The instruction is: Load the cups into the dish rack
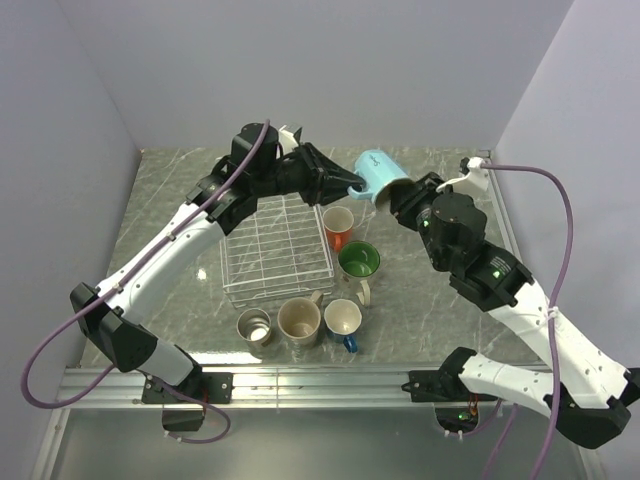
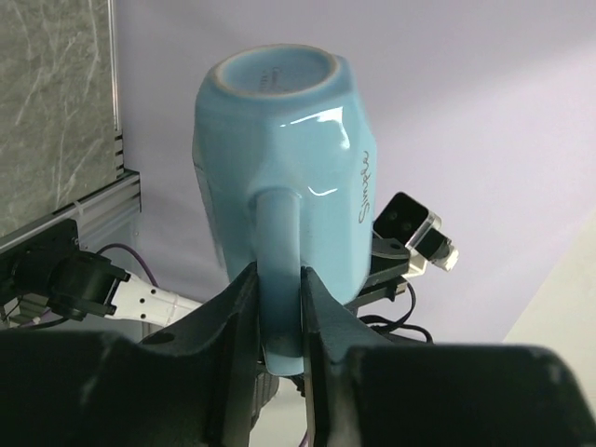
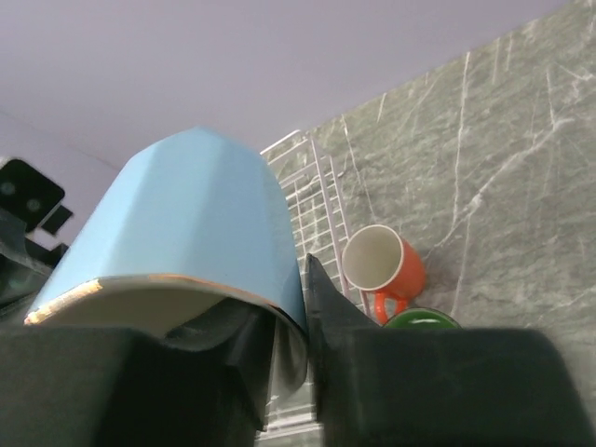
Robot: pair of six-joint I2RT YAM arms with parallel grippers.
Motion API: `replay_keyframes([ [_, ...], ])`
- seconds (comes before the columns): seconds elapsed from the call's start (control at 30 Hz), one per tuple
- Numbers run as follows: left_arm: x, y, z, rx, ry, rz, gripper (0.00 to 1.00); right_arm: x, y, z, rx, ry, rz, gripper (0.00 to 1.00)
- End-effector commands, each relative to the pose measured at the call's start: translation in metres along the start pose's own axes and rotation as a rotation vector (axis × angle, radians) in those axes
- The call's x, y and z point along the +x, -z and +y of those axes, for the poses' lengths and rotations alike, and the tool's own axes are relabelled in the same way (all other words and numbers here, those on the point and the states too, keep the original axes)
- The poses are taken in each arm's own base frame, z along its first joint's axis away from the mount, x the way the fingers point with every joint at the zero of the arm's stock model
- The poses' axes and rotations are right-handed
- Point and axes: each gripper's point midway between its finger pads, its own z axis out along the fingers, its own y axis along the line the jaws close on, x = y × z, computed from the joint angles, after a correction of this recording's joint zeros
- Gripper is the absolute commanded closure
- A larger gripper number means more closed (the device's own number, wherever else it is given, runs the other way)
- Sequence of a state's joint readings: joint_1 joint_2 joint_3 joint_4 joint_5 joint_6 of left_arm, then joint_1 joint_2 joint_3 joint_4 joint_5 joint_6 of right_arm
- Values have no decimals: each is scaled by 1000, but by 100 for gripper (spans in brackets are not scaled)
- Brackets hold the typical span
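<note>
My left gripper has the light blue cup. I will let go of it in the dish rack's far corner (image 1: 296, 158), on the side where the orange cup is.
The light blue cup (image 1: 380, 172) hangs in the air above the table's far side, held between both arms. My left gripper (image 1: 352, 186) is shut on its handle (image 2: 277, 242), one jaw pressed to each side. My right gripper (image 1: 392, 198) pinches the cup's rim (image 3: 177, 284), with one finger inside and one outside the wall. The dish rack (image 1: 275, 240) lies below and to the left with no cup in it. On the table beside the rack stand the orange cup (image 1: 338, 225), the green-lined cup (image 1: 358, 262), the beige cup (image 1: 299, 320), the white cup with a blue handle (image 1: 343, 320) and the steel cup (image 1: 254, 326).
Grey walls close in the table on the left, back and right. An aluminium rail (image 1: 320, 382) runs along the near edge by the arm bases. In the right wrist view the orange cup (image 3: 382, 265) lies just right of the rack's edge (image 3: 312, 186).
</note>
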State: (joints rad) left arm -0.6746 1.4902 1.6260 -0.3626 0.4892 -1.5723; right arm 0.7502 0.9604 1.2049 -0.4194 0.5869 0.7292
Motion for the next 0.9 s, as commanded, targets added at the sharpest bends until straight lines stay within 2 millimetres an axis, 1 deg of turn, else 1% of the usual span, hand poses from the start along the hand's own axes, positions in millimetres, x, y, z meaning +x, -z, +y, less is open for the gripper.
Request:
replay_keyframes([
  [0.0,19,32,-56,143,-59,20,100,0,-8,15,-33,-28,-13,56],
  [0.03,15,35,-51,121,-69,1,100,2,-8,15,-35,-24,-6,36],
  [0.07,12,40,-51,117,-79,-18,100,5,-9,16,-39,-18,3,29],
  [0.13,-1,44,-41,78,-95,-69,100,7,-11,18,-40,-9,14,21],
  [0.2,-8,52,-37,60,-112,-105,100,9,-12,20,-45,0,27,20],
  [0.23,-15,53,-28,29,-122,-136,100,12,-15,21,-43,5,36,20],
  [0.3,-23,59,-22,-3,-136,-173,100,12,-15,24,-52,11,44,20],
  [0.4,-44,73,-8,-84,-183,-270,100,16,-16,26,-59,31,66,20],
  [0.43,-51,78,-7,-98,-195,-296,100,18,-16,25,-57,35,73,20],
  [0.47,-59,83,-8,-110,-235,-336,100,19,-15,23,-52,42,80,20],
  [0.5,-69,90,-2,-143,-240,-369,100,21,-14,21,-47,47,87,20],
  [0.53,-74,96,-4,-154,-286,-398,100,22,-13,19,-46,53,91,19],
  [0.57,-90,103,-1,-189,-301,-460,100,24,-11,15,-37,63,98,19],
  [0.6,-97,108,7,-238,-312,-492,100,24,-9,13,-33,68,98,19],
  [0.63,-104,115,5,-262,-364,-526,100,22,-6,10,-30,72,95,19],
  [0.67,-121,122,10,-310,-380,-598,100,24,-5,5,-17,82,103,19],
  [0.7,-128,126,12,-336,-402,-631,100,21,0,3,-18,83,97,19],
  [0.73,-132,128,14,-360,-457,-636,100,23,1,-2,-11,90,100,19],
  [0.77,-143,132,15,-389,-484,-689,100,23,4,-7,4,102,103,19],
  [0.8,-155,139,17,-419,-513,-753,100,20,8,-10,3,100,98,19],
  [0.83,-167,138,23,-443,-572,-786,100,22,10,-13,8,107,103,19],
  [0.87,-170,139,19,-428,-618,-813,100,23,13,-19,24,118,111,19],
])
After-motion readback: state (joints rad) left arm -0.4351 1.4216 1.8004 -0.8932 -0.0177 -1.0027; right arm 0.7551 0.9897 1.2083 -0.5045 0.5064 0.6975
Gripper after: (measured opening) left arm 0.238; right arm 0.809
